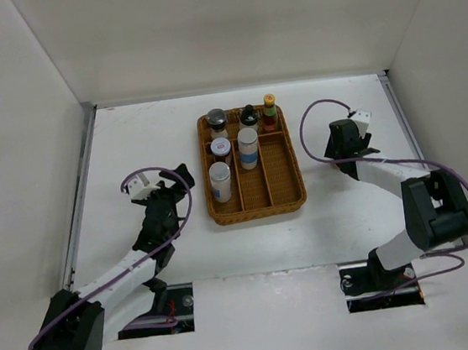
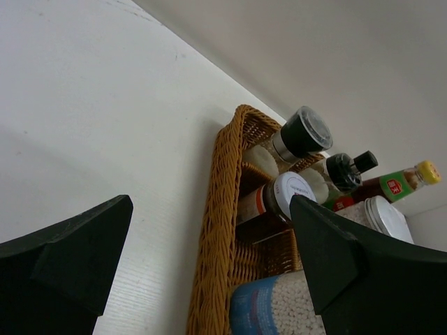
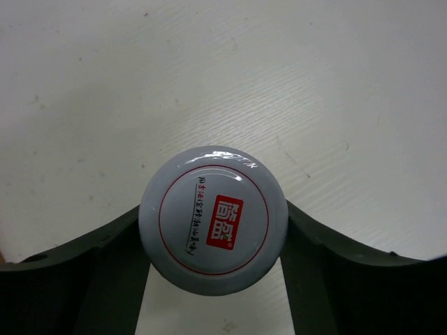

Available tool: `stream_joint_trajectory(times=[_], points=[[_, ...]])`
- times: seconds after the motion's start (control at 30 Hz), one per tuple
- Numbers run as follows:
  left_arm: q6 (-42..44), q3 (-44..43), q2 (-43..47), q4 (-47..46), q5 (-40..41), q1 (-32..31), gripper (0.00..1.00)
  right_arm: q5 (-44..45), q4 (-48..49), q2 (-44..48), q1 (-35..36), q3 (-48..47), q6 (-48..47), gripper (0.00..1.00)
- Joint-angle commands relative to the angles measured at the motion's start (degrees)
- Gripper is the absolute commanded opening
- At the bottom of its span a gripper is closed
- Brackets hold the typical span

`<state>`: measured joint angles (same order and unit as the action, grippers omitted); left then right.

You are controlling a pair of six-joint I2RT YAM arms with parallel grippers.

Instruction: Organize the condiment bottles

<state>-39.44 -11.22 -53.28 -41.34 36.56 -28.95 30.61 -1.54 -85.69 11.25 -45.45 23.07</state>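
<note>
Next, my right gripper releases the red-logo jar in the tray's slot (image 1: pixel 254 192) in front of the blue-labelled cylinder.
Six condiment bottles stand in the wicker tray (image 1: pixel 295 189): a dark-capped jar (image 1: pixel 217 122), a black-capped bottle (image 1: pixel 248 116), a red sauce bottle with a yellow cap (image 1: pixel 270 112), a white-lidded jar (image 1: pixel 220 149), a blue-labelled cylinder (image 1: pixel 249 148) and a white-lidded shaker (image 1: pixel 220 181). My right gripper (image 1: pixel 347 139) is right of the tray, shut on a seventh jar with a white lid and red logo (image 3: pixel 213 220). My left gripper (image 1: pixel 174 184) is open and empty, left of the tray. The left wrist view shows the tray's wall (image 2: pixel 223 230) and the bottles behind it.
White walls enclose the table on the left, back and right. The right arm's purple cable (image 1: pixel 313 124) loops above the table between the tray and the right gripper. Bare table surface (image 1: pixel 145 134) lies left of the tray.
</note>
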Motion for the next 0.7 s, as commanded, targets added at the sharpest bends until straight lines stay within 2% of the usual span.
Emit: stream_joint_trajectory(times=[0.0,0.1,0.2,0.37,0.43,0.57,0.67], points=[[-0.5,0.0,-0.4,-1.6,-0.7,-0.6,1.00,2.5,4.0,0.5,0.1,-2.5,1.3,0.64],[-0.5,-0.1,-0.7,-1.7,-0.7,-0.7,1.00,7.4,8.1,4.8,4.2,0.0,-0.6,0.55],[-0.5,-0.1,-0.9,-1.7,-0.7,-0.5,1.00,10.6,8.6,11.9,10.0,1.4,-4.1,0.53],[-0.2,-1.3,0.3,-0.7,-2.4,-0.3,1.00,8.6,7.1,24.2,23.5,1.5,-5.1,0.52],[-0.1,-2.0,0.6,0.5,-2.5,0.2,1.00,6.5,7.5,24.6,28.9,0.2,-4.1,0.53],[-0.2,-3.1,0.8,3.1,-2.6,1.5,1.00,4.1,8.5,18.9,37.3,-4.0,-3.3,0.53],[-0.3,-4.6,1.6,6.6,-3.7,2.0,1.00,2.4,10.5,14.0,40.6,-5.7,-3.5,0.53]])
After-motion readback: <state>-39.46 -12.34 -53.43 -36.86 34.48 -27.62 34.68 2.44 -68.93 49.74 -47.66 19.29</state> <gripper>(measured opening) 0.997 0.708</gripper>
